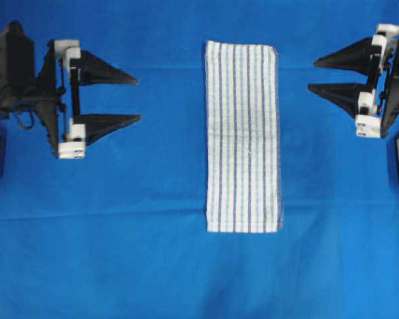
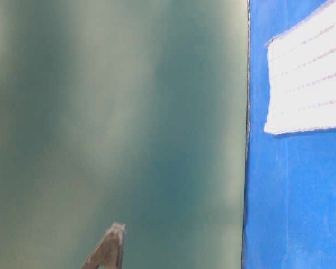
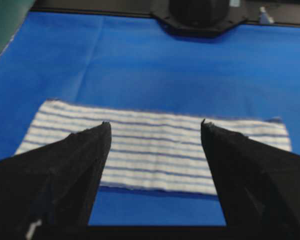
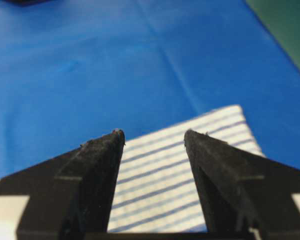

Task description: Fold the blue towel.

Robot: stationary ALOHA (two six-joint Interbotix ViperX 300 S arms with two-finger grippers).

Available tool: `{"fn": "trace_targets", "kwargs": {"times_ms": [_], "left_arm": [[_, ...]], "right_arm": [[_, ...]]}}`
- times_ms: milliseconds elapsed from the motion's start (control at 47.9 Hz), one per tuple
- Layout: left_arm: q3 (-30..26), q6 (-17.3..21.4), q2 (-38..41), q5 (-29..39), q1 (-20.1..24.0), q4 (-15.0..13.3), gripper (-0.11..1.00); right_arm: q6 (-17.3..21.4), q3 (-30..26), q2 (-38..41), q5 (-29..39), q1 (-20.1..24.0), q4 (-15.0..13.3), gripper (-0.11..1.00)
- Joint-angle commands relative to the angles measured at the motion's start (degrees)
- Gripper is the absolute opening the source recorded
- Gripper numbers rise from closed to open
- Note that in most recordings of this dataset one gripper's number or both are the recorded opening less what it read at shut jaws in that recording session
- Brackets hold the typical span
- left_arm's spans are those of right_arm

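Observation:
Next, my right gripper should go to the blue-striped white towel's far corner (image 1: 274, 50), the one on that gripper's own side, and close there.
The towel (image 1: 243, 137) is a long, narrow white strip with thin blue stripes, lying flat in the middle of the table with its long side running near to far. My left gripper (image 1: 138, 100) hangs open to its left, well clear of the cloth, fingertips pointing at it. On the other side my right gripper (image 1: 310, 76) is open too, apart from the towel's far right part. In the left wrist view the towel (image 3: 160, 150) shows between empty fingers (image 3: 85, 150). The right wrist view shows the towel (image 4: 160, 175) below empty fingers (image 4: 210, 155).
A large plain blue cloth (image 1: 120, 232) covers the table under the towel. The table-level view shows that cloth's edge (image 2: 247, 140) against a green backdrop (image 2: 112, 112). The opposite arm's base (image 3: 197, 15) stands at the far side in the left wrist view.

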Motion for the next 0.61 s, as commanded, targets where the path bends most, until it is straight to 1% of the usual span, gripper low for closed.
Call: {"fn": "trace_targets", "kwargs": {"times_ms": [0,84,188,313,439,585], "left_arm": [[-2.8,0.0,2.8,-0.5,2.2,0.0,0.70],[-5.0,-0.1,6.7,-0.5,4.4,0.0,0.73],[-8.3,-0.1,12.4,-0.5,7.3,0.0,0.78],[-13.1,-0.3,21.4,-0.5,10.7,0.0,0.85],[-17.8,-0.3,30.1,-0.5,13.5,0.0,0.89],[-23.1,-0.3,39.6,-0.5,16.3,-0.1,0.90]], "right_arm": [[0.1,-0.9,1.8,-0.9,-2.6,0.1,0.58],[0.1,-1.1,4.7,-1.5,-5.7,0.1,0.60],[-0.2,-2.4,10.2,-1.9,-9.8,-0.1,0.64],[-1.0,-4.8,17.6,-1.9,-13.6,-0.2,0.67],[-1.0,-7.7,26.0,-2.5,-17.0,-1.6,0.67],[-1.0,-10.6,35.0,-4.8,-19.5,-3.0,0.67]]}}
